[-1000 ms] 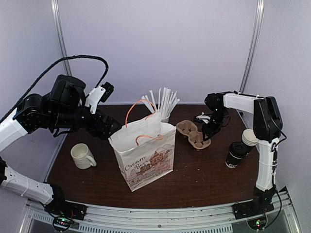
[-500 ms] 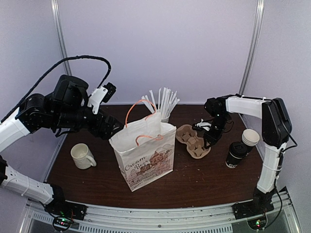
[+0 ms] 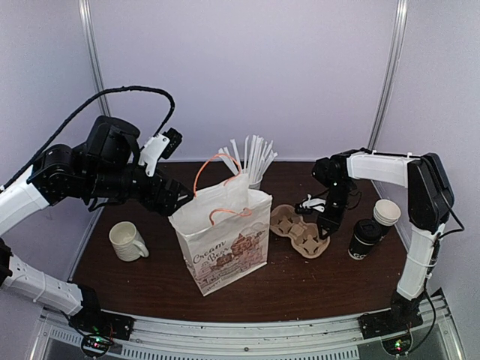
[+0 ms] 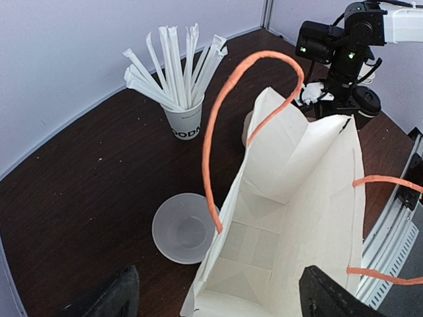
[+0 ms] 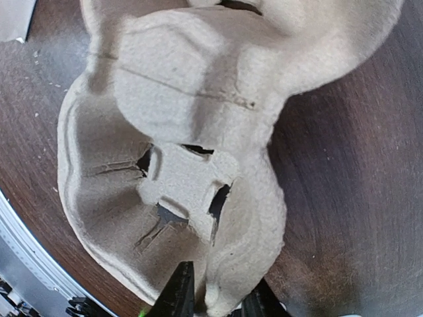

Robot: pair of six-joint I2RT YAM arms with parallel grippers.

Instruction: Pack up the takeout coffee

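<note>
Next, my left gripper grabs the back top edge (image 3: pixel 216 188) (image 4: pixel 234 189) of the white paper bag, between the ends of its orange handle beside the stirrer sticks.
The takeout coffee (image 3: pixel 365 238), a black cup with a black lid, stands at the right of the table; its lid also shows in the left wrist view (image 4: pixel 365 100). My right gripper (image 3: pixel 321 229) is shut on the rim of a brown cardboard cup carrier (image 3: pixel 298 230), just left of the coffee. In the right wrist view the gripper (image 5: pixel 218 297) pinches the carrier's edge (image 5: pixel 178 132). My left gripper (image 3: pixel 176 199) is open and empty above the back left edge of the white paper bag (image 3: pixel 225 232). The bag's open mouth (image 4: pixel 297 218) lies between that gripper's fingers (image 4: pixel 112 297).
A white cup of stirrer sticks (image 3: pixel 251 161) stands behind the bag. A cream mug (image 3: pixel 127 241) sits at the front left. White paper cups (image 3: pixel 386 212) stand behind the coffee. A round white bowl stands on the table behind the bag.
My right gripper has dragged the cup carrier toward the front of the table, closer to the coffee. My left arm has shifted slightly over the bag.
</note>
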